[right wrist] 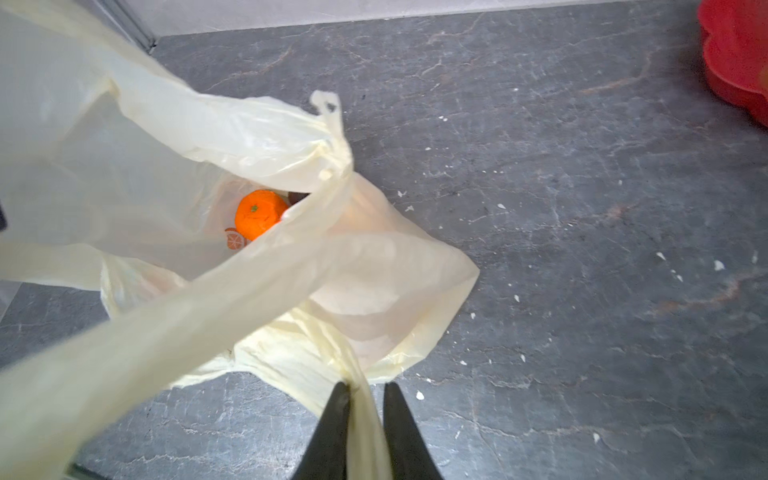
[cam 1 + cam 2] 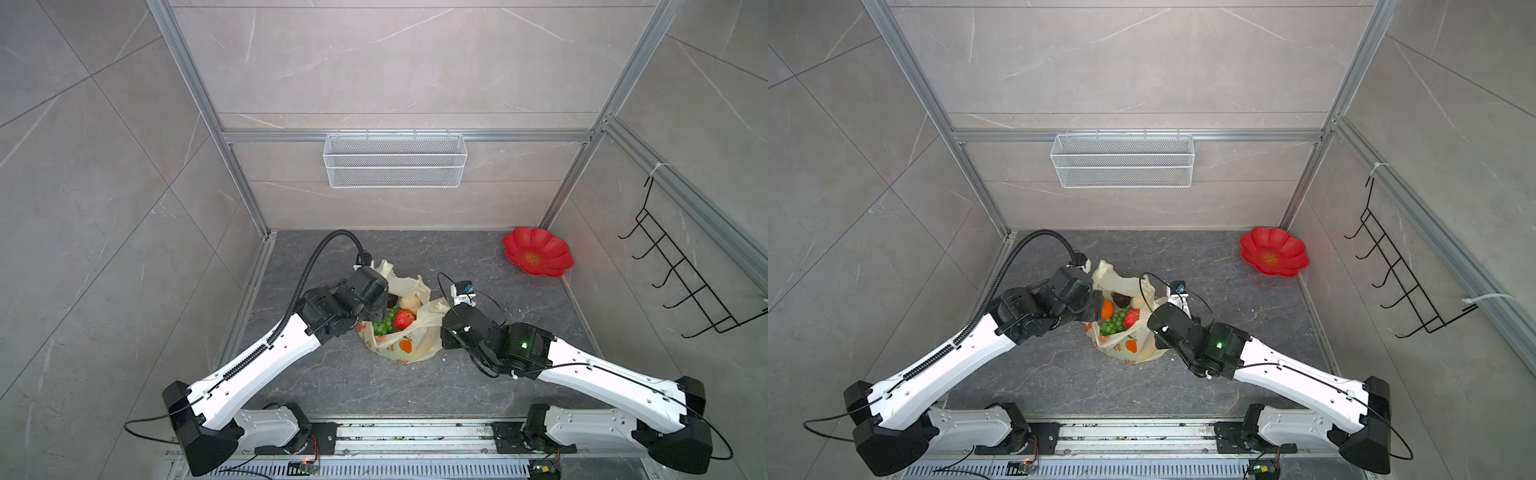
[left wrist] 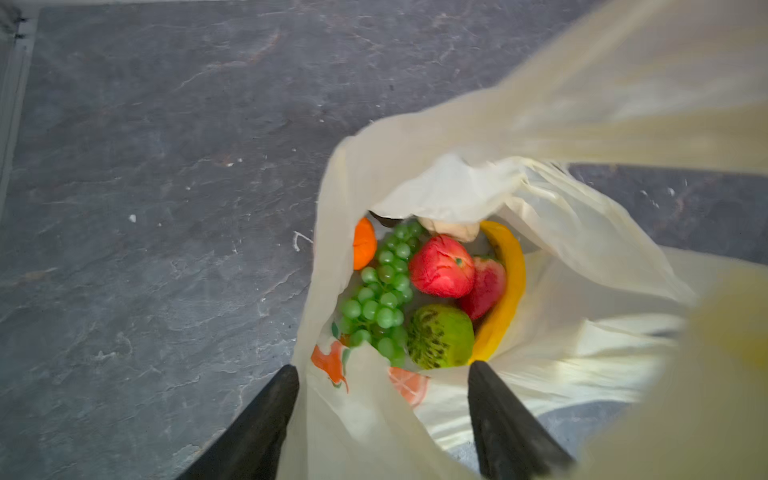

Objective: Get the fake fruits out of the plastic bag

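Next, my left gripper backs away and grabs the plastic bag's side [image 3: 356, 416] from lower down, because the plastic bag's rim folds in over the fake fruits.
The plastic bag [image 2: 419, 345] stands open on the dark floor between both arms. In it lie the fake fruits: a green grape bunch [image 3: 382, 291], a red strawberry, a round red fruit, a yellow banana [image 3: 507, 291], a green knobbly fruit [image 3: 438, 336], an orange [image 1: 259, 212] and a beige ball [image 2: 409, 302]. My left gripper [image 3: 384, 370] is open, its fingers straddling the bag's near rim, one outside and one inside. My right gripper [image 1: 366, 386] is shut on a bunched strip of the bag's film at the opposite side, pulled taut.
A red flower-shaped plate [image 2: 538, 251] sits at the back right corner of the floor. A white wire basket [image 2: 395, 160] hangs on the back wall. A black hook rack [image 2: 681, 274] hangs on the right wall.
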`<act>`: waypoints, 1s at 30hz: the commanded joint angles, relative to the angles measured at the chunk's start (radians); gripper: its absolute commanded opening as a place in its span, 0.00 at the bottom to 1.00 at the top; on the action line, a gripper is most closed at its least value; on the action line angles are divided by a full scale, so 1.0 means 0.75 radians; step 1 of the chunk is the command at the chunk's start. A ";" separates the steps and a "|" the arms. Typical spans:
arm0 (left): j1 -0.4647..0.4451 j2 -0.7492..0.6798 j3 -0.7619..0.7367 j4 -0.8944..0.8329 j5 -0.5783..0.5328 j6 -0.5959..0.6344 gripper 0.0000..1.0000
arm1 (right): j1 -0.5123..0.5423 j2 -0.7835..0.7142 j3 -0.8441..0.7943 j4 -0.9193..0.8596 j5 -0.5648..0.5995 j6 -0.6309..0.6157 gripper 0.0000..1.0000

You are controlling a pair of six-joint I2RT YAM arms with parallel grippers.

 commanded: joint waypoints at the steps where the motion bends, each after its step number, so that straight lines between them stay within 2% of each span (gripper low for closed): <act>1: 0.185 -0.061 -0.124 0.067 0.128 -0.070 0.43 | -0.053 -0.083 -0.067 -0.111 0.056 0.129 0.15; 3: 0.297 -0.128 -0.249 0.204 0.267 -0.075 0.34 | -0.093 -0.137 -0.142 -0.062 -0.007 0.129 0.13; 8: 0.505 -0.236 -0.475 0.424 0.445 -0.101 0.33 | -0.183 -0.187 -0.297 0.022 -0.124 0.180 0.09; 13: 0.660 -0.176 -0.593 0.549 0.628 -0.135 0.28 | -0.241 -0.135 -0.456 0.207 -0.259 0.225 0.06; 18: 0.732 -0.053 -0.672 0.608 0.708 -0.153 0.30 | -0.248 -0.047 -0.537 0.304 -0.296 0.270 0.03; 22: 0.750 -0.015 -0.729 0.599 0.704 -0.165 0.34 | -0.248 -0.016 -0.593 0.337 -0.314 0.299 0.03; 25: 0.768 -0.056 -0.777 0.569 0.693 -0.179 0.41 | -0.251 0.012 -0.624 0.328 -0.300 0.307 0.02; 28: 0.762 -0.194 -0.797 0.511 0.692 -0.172 0.52 | -0.252 0.026 -0.619 0.329 -0.300 0.303 0.00; 30: 0.723 -0.333 -0.781 0.416 0.632 -0.178 0.62 | -0.250 0.022 -0.595 0.323 -0.294 0.271 0.00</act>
